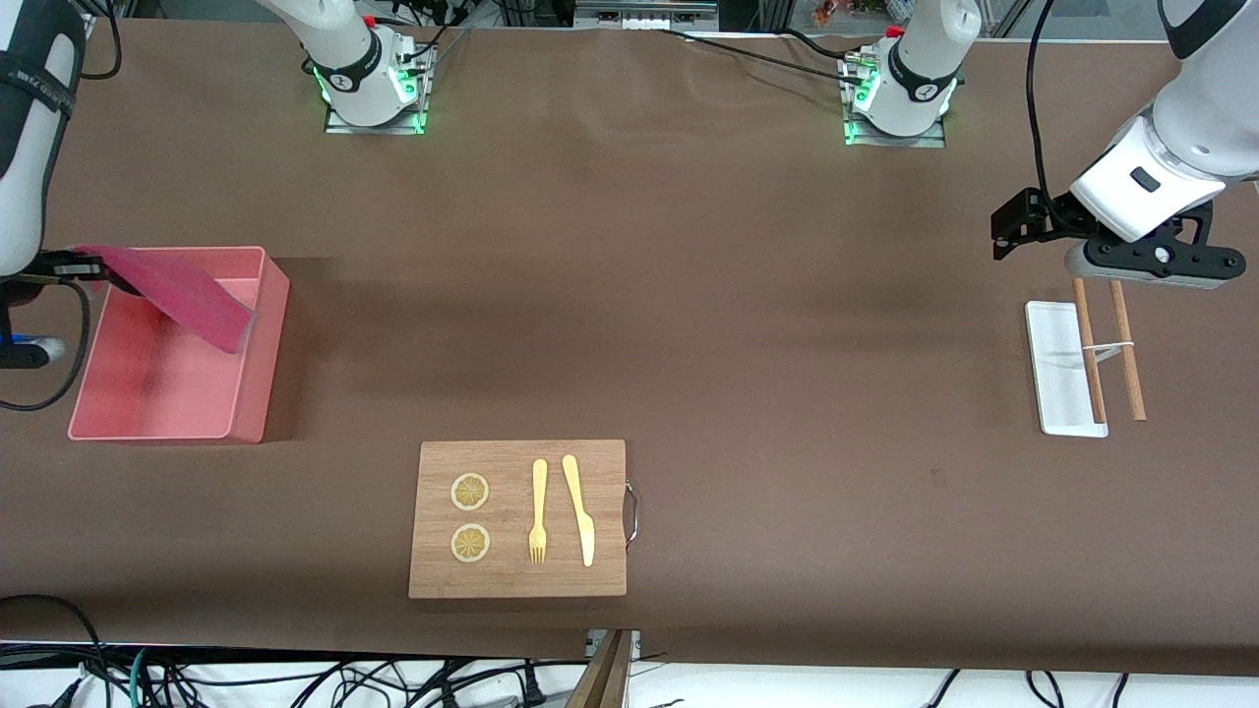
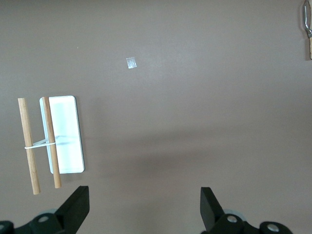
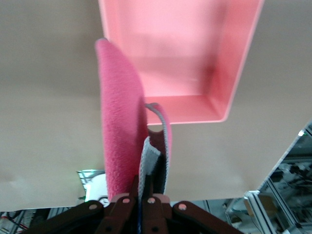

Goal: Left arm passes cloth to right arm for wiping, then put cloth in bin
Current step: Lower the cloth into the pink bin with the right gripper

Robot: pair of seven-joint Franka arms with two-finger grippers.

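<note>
My right gripper has the crimson-pink cloth, now hanging slanting over the pink bin. It will let go of it on the bottom of the pink bin (image 1: 213, 324) (image 3: 166, 68), toward the side facing the middle of the table.
The crimson-pink cloth (image 1: 182, 293) hangs slanting down from my right gripper (image 1: 87, 265), which is shut on its upper edge over the pink bin (image 1: 268, 366) at the right arm's end of the table. The cloth's lower corner dips inside the bin's rim. In the right wrist view the cloth (image 3: 119, 136) shows its pink face and a dark grey folded edge, pinched in my right gripper (image 3: 142, 194), with the bin (image 3: 171, 48) below it. My left gripper (image 1: 1018, 224) waits open over bare table at the left arm's end, and my left gripper (image 2: 144, 204) holds nothing.
A wooden board (image 1: 600, 580) near the front edge carries two lemon slices (image 1: 470, 492), a fork (image 1: 538, 511) and a knife (image 1: 580, 509). A small white tray (image 1: 1057, 369) with two banded wooden sticks (image 1: 1126, 349) lies just nearer the camera than the left gripper.
</note>
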